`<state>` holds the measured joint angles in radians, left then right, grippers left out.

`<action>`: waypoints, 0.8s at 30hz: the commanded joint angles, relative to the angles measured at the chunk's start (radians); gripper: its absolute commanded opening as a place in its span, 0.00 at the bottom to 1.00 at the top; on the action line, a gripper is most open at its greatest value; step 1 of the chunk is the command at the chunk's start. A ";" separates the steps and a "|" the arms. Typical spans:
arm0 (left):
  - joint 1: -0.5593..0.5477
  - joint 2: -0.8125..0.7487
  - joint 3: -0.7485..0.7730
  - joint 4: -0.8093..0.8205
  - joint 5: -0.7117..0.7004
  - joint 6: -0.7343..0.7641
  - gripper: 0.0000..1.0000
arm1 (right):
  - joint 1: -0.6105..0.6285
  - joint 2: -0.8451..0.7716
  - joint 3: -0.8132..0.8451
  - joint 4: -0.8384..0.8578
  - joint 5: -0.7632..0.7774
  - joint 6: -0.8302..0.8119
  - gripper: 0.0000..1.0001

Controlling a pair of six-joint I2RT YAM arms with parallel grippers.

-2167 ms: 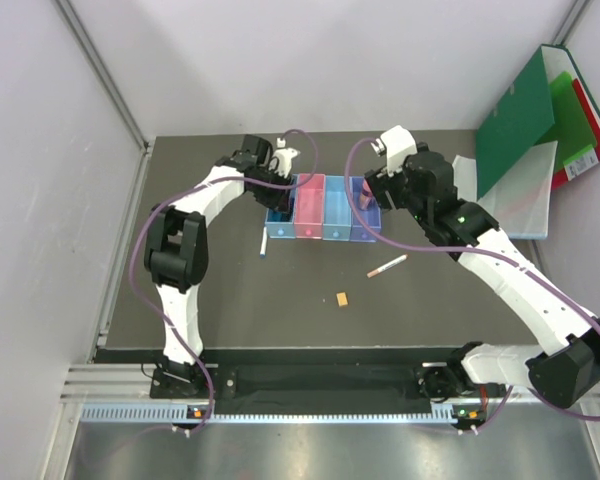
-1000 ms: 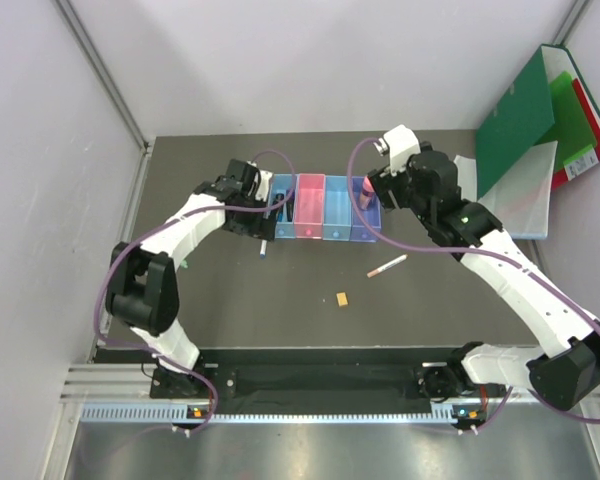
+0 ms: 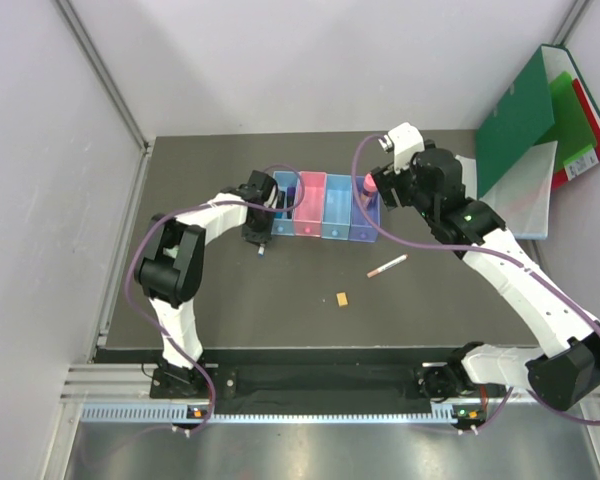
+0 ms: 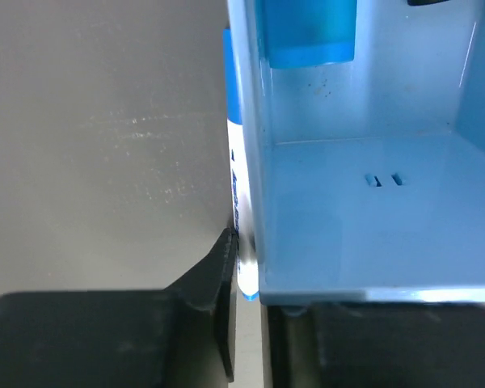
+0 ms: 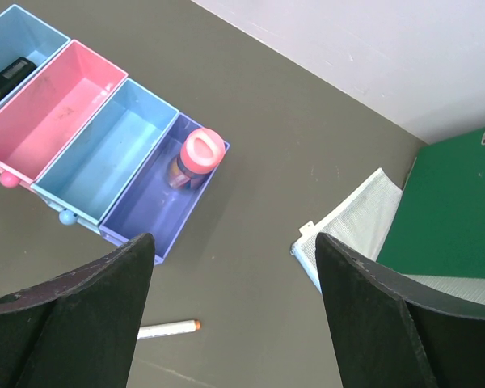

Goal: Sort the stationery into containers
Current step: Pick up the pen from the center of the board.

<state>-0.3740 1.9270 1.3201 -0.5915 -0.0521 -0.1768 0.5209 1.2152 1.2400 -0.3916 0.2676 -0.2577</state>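
Observation:
Next, I will move my right gripper to the pinkish pen in front of the purple bin and close it on the pen's white middle (image 3: 387,266) (image 5: 153,331).
Four joined containers (image 3: 323,207) stand in a row at mid-table. A black marker with a cyan cap (image 4: 307,32) lies in the leftmost blue bin (image 4: 356,218). The purple bin (image 5: 158,202) on the right holds a pink-capped tube (image 5: 200,155). A white-blue pen (image 4: 236,202) lies on the table against the leftmost bin's outer wall. My left gripper (image 4: 248,303) is shut on its near end. My right gripper (image 5: 233,242) hangs open and empty above the table, right of the bins. A pinkish pen (image 3: 387,266) and a tiny orange block (image 3: 343,298) lie loose in front.
Green (image 3: 515,125) and red (image 3: 592,150) folders lean at the back right, with a white mesh pouch (image 5: 356,222) beside them. The left finger (image 4: 214,283) is squeezed close to the bin's wall.
My left gripper has come down beside the leftmost bin and its jaws have narrowed onto the white-blue pen. The right arm has barely shifted.

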 commanded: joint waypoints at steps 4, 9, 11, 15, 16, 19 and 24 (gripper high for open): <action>0.001 -0.022 -0.033 0.016 -0.035 -0.001 0.00 | -0.009 -0.011 0.050 0.013 -0.010 0.018 0.80; 0.000 -0.097 -0.039 -0.013 0.012 0.000 0.00 | -0.009 -0.011 0.056 0.013 -0.011 0.020 0.80; 0.000 -0.123 -0.036 -0.024 0.038 0.002 0.00 | -0.009 -0.009 0.061 0.011 -0.011 0.018 0.80; 0.001 -0.196 -0.004 -0.066 0.078 0.016 0.00 | -0.009 -0.014 0.061 0.010 -0.013 0.017 0.79; 0.001 -0.206 0.022 -0.095 0.077 0.020 0.00 | -0.009 -0.016 0.059 0.010 -0.013 0.015 0.79; 0.000 -0.253 0.074 -0.129 0.087 0.054 0.00 | -0.010 -0.023 0.044 0.013 -0.011 0.011 0.80; 0.003 -0.322 0.168 -0.149 0.135 0.083 0.00 | -0.028 -0.026 -0.003 0.002 -0.025 0.017 0.80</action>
<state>-0.3687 1.6985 1.3869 -0.7204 0.0132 -0.1322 0.5159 1.2152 1.2446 -0.3985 0.2619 -0.2573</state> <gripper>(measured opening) 0.054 0.799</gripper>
